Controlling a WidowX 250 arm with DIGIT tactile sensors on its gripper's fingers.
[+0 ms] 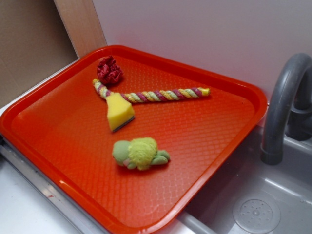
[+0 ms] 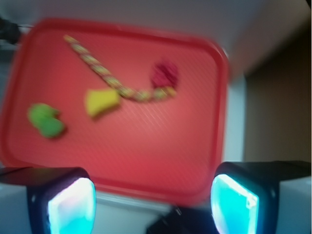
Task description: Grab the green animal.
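Observation:
Next, my gripper will go to the green animal's fuzzy back (image 1: 142,153) (image 2: 41,115), between its head and legs, and close there.
The green animal (image 1: 140,153) lies on the red tray (image 1: 204,141) near its front middle, pale green head to the left and fuzzy yellow-green back up. In the blurred wrist view the green animal (image 2: 45,120) sits at the tray's left side, far from my gripper (image 2: 153,204). My gripper is open and empty, its two glowing pads wide apart, high above the tray's (image 2: 161,161) near edge. The gripper does not show in the exterior view.
A yellow wedge sponge (image 1: 119,112), a twisted rope toy (image 1: 156,95) and a dark red ruffled ball (image 1: 109,70) lie on the tray behind the animal. A grey sink (image 1: 253,204) with a faucet (image 1: 282,112) stands to the right. A white wall is behind.

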